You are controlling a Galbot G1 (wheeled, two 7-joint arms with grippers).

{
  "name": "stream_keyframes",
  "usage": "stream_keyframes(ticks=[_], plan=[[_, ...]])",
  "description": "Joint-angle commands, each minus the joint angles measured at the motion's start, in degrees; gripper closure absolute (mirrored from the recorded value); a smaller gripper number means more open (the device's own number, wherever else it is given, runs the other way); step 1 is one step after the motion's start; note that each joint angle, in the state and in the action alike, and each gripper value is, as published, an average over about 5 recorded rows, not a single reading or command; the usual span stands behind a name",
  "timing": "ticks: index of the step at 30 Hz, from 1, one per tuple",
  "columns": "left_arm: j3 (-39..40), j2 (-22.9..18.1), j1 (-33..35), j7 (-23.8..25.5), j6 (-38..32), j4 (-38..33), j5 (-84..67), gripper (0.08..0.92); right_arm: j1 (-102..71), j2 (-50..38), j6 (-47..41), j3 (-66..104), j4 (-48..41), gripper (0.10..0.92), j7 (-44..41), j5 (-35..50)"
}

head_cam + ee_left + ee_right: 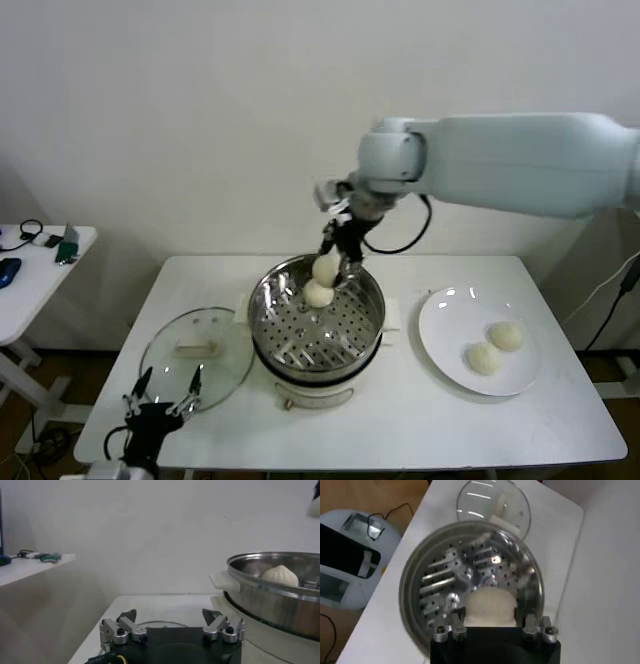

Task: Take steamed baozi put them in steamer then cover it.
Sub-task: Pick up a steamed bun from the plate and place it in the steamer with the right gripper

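Next, I release the baozi, now held above the perforated tray, with my right gripper on the perforated tray's edge (278,316) (490,560) nearest the glass cover, next to the other baozi.
My right gripper (336,258) hangs over the far side of the steamer (372,318), shut on a cream-white baozi (326,268). The right wrist view shows that baozi (490,609) pinched between the fingers of the right gripper (490,619) above the perforated tray (451,578). A second baozi (318,294) lies on the tray just below it and also shows in the left wrist view as a baozi (280,575) over the steamer rim (272,587). Two more baozi (506,336) (484,358) lie on the white plate (445,320). The glass cover (195,350) lies flat left of the steamer. My left gripper (160,396) waits open at the table's front left.
A small white side table (40,262) with cables and small items stands to the left. The white work table (420,430) has bare surface in front of the steamer and plate. A white wall rises behind.
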Motion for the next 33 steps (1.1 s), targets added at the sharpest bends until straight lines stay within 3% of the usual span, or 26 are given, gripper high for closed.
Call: stream_keyframes(ticks=[1,8,25,33], plan=[[-0.16,-0.10,0.39,-0.02,-0.06,-0.71,-0.10,0.177,-9.94,12.25,-3.33,1.73,-6.73,0.370,5.14,-1.82],[-0.29,-0.09,0.41,-0.02,-0.06,-0.61,-0.13,0.177,-13.40,14.28,-3.15,0.50,-11.17,0.372,5.46,-5.64],[0.02,-0.16,-0.32,0.06,0.20,0.15,0.08,0.177,-15.06,13.52,-2.66,0.45,-11.65,0.367,6.14,-8.58],[0.04,-0.25,0.01,0.07,0.14,-0.29,0.19,0.177,-8.51,6.89,2.03,1.72,-6.29,0.214,2.33,-7.44]])
